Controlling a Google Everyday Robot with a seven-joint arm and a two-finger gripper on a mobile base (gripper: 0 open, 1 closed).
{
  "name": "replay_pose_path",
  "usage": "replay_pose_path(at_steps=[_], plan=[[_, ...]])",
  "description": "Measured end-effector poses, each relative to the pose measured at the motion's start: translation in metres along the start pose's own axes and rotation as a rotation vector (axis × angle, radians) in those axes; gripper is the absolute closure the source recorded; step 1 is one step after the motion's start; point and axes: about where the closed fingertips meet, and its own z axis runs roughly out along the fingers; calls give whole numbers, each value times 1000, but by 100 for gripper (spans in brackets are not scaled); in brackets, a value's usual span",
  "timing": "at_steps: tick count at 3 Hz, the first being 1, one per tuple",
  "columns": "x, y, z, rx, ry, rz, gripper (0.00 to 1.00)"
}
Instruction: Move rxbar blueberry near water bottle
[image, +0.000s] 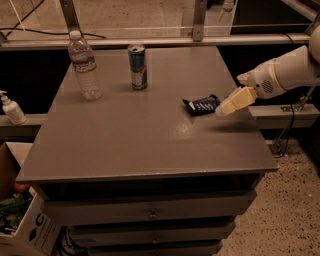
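Note:
The robot's gripper will next move in over the rxbar blueberry and close on the wrapper's middle (202, 105), so that both ends stick out.
The rxbar blueberry (201, 105), a dark navy-blue wrapper with pale lettering, lies flat on the grey table (140, 140) right of its middle. The water bottle (84, 65), clear with a white cap and a pale label, stands upright at the table's back left. My gripper (223, 110) comes in from the right on a white arm; its cream-coloured tip sits just right of the bar, at its right end. Nothing is lifted off the table.
A blue-and-silver drink can (137, 67) stands upright between the bottle and the bar, at the back. A small white pump bottle (11, 108) stands on a ledge left of the table. A cardboard box (20, 220) sits on the floor at the lower left. A metal rail (150, 41) runs behind the table.

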Motion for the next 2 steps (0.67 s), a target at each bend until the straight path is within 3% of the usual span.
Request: replay_pose_path(at_steps=[1,2], plan=[[-8,13,-7,-82,-84,89,0],[-23,32,-17,-131,-150,97,0]])
